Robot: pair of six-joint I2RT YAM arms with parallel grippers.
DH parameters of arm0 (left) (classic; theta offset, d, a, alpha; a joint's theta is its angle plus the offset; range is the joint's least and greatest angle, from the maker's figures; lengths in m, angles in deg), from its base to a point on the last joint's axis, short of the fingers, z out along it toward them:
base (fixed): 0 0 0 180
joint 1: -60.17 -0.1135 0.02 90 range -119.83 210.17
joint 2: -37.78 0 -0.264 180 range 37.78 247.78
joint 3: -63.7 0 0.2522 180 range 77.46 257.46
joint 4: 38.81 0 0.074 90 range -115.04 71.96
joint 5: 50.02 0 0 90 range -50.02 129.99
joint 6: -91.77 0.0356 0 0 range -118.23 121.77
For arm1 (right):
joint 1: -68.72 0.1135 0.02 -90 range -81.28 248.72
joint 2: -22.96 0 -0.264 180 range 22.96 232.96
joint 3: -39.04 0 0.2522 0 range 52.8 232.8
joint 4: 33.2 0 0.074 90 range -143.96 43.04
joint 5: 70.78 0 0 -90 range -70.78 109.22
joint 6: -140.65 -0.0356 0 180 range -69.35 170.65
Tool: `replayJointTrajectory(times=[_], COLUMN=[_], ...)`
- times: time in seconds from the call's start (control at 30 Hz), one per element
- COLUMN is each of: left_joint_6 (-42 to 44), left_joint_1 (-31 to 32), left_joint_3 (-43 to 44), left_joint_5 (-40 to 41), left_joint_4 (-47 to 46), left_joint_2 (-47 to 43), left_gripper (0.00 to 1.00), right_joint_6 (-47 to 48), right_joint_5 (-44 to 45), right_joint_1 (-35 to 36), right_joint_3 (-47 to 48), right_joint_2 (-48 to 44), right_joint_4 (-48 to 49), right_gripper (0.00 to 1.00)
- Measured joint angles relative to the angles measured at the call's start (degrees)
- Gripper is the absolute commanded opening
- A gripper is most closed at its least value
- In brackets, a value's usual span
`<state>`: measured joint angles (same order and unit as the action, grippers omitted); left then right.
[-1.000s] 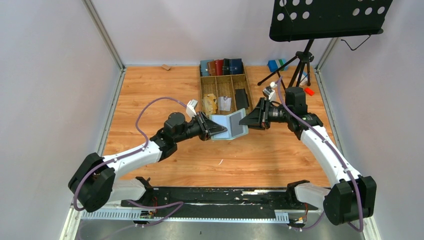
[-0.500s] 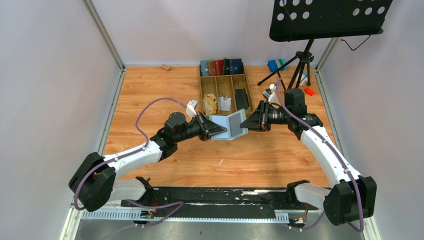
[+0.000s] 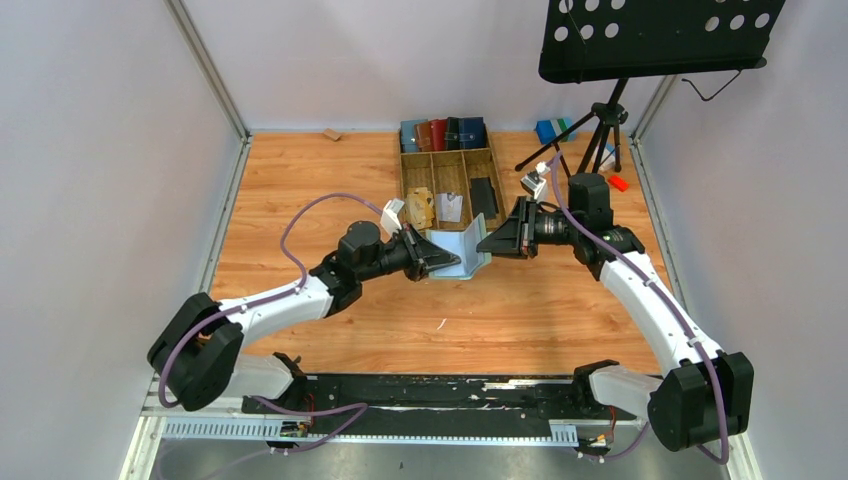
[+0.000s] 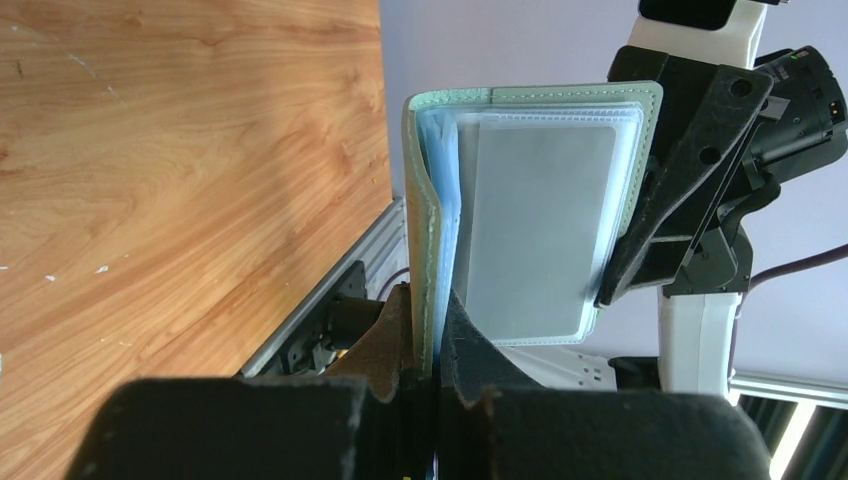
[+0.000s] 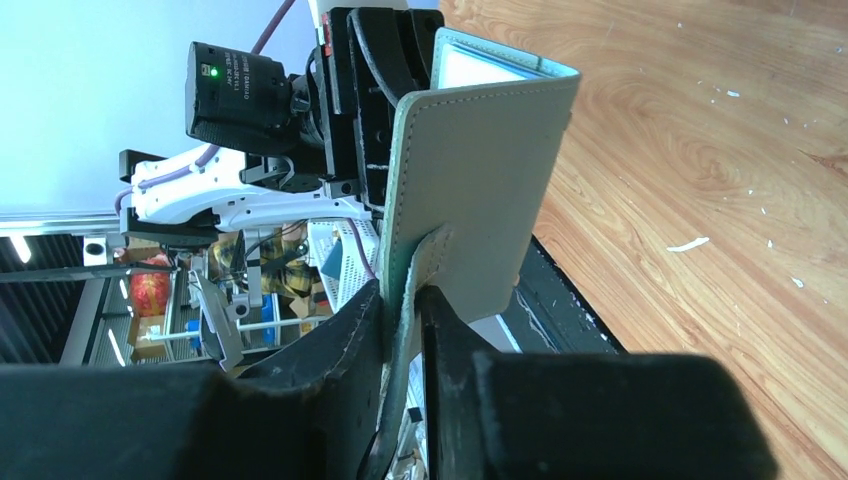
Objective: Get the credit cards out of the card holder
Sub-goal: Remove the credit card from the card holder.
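Next, my right gripper takes the flap's edge [image 5: 397, 175] and spreads the card holder wide, as it holds the card holder's snap tab while the flaps are half closed.
The sage-green card holder [image 3: 462, 250] hangs above the table in an open V between my two grippers. My left gripper [image 3: 440, 262] is shut on the edge of one flap [image 4: 428, 300]. In the left wrist view the inside shows clear plastic sleeves [image 4: 540, 230] with a pale grey face; I cannot tell whether credit cards are in them. My right gripper [image 3: 486, 243] is shut on the other flap at its snap tab [image 5: 425, 255], with the green outer cover [image 5: 480, 190] facing its camera. A flat black rectangle [image 3: 484, 197] lies in the tray's right compartment.
A wooden tray [image 3: 402, 185] stands just behind the holder, with a tan paper wad [image 3: 420, 207] and a white item [image 3: 452, 207] inside it. A row of wallets [image 3: 443, 133] stands at its far end. A tripod [image 3: 600, 135] and small blue [image 3: 550, 130] and red [image 3: 618, 183] things are at the back right.
My left gripper has tightened on its flap and moved right, toward the right gripper. The holder has folded from a wide spread into a narrower V.
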<state>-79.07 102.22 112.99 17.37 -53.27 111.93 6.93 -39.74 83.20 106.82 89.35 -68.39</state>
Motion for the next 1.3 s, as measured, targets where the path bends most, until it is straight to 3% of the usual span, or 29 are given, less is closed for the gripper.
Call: replayJointTrajectory(times=[0.53,0.97,1.3], left_joint_6=[0.00,0.15,3.96], left_joint_1=[0.79,1.73,1.81], left_joint_3=[3.43,4.42,6.60], left_joint_5=[-1.31,-1.53,-0.74], left_joint_4=[-0.07,-0.22,8.26], left_joint_2=[3.23,4.76,4.44], left_gripper=[0.00,0.00,0.00], right_joint_6=[-0.35,0.52,11.85], right_joint_5=[-0.66,0.57,10.03], right_joint_1=[0.09,0.31,0.72], right_joint_3=[0.00,-0.31,5.35], right_joint_2=[0.00,0.00,1.64], right_joint_4=[1.99,-0.02,-17.55], right_gripper=[0.16,0.01,0.38])
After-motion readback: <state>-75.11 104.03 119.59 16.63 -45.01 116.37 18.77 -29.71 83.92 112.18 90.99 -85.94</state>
